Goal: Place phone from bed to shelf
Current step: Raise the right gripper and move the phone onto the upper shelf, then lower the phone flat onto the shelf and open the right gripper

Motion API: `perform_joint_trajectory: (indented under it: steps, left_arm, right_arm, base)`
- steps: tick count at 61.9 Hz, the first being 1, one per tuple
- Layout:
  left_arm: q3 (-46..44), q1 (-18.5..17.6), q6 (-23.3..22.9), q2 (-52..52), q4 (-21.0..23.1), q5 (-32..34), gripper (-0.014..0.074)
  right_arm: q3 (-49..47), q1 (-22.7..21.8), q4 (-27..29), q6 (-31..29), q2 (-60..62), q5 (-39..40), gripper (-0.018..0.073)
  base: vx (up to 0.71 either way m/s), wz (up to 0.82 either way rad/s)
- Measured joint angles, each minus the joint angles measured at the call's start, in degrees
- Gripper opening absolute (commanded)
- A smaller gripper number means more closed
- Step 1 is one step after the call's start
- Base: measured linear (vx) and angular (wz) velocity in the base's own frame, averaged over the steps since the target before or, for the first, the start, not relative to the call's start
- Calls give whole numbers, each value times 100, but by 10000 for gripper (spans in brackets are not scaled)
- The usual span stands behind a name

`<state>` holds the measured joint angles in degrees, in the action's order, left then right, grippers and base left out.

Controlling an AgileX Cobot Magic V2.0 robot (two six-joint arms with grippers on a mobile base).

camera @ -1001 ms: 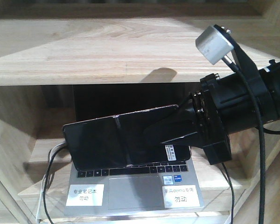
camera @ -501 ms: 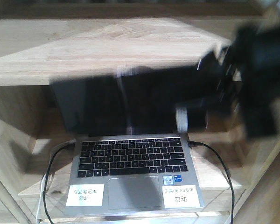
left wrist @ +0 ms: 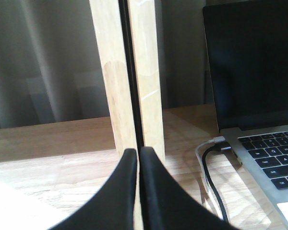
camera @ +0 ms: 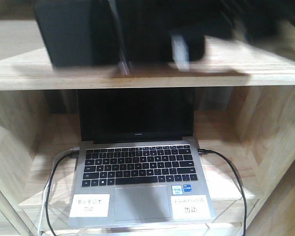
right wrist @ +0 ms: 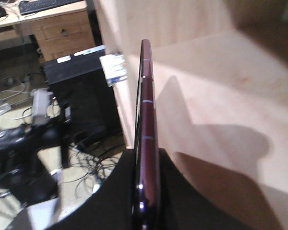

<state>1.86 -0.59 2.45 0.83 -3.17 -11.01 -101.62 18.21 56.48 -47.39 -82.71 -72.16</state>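
Observation:
The robot's right gripper will set the phone, now higher than the shelf's upper board, down on the upper board [camera: 88, 31] above the laptop's side with the white cable.
The phone [camera: 83, 34] shows as a blurred black slab at the top of the front view, higher than the upper board of the shelf [camera: 147, 73]. My right gripper [camera: 191, 29] is a dark blur on the phone's right end. The right wrist view has the phone [right wrist: 146, 110] edge-on with its pinkish-gold rim, and my right gripper [right wrist: 146, 155] is shut on it beside the pale shelf board [right wrist: 221, 86]. My left gripper [left wrist: 138, 152] is shut with nothing in it, just in front of a shelf upright [left wrist: 149, 72]. The bed is out of view.
An open grey laptop [camera: 137, 167] sits in the lower compartment with white labels on its palm rest. Cables [camera: 228, 169] run from both of its sides. One plug [left wrist: 216, 148] lies near my left gripper. A black cabinet [right wrist: 79, 91] and floor cables show left of the shelf.
My right gripper has carried the phone upward, from in front of the laptop screen to above the height of the upper shelf board. The laptop is now uncovered.

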Motion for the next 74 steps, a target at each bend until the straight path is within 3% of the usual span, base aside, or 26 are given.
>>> perform_joint_trajectory:
  steps: [12,30,74]
  left_arm:
    - [0,0,0,0,0,0,1]
    - [0,0,0,0,0,0,1]
    - [0,0,0,0,0,0,1]
  right_arm:
    - [-994,0,143,0,-1024,118,-1]
    - [-2048,0,863,0,-2341,272,-1]
    - [-2187,0,1092,-141,-3259,897,-1]
  base:
    - [0,0]
    - [0,0]
    - [0,0]
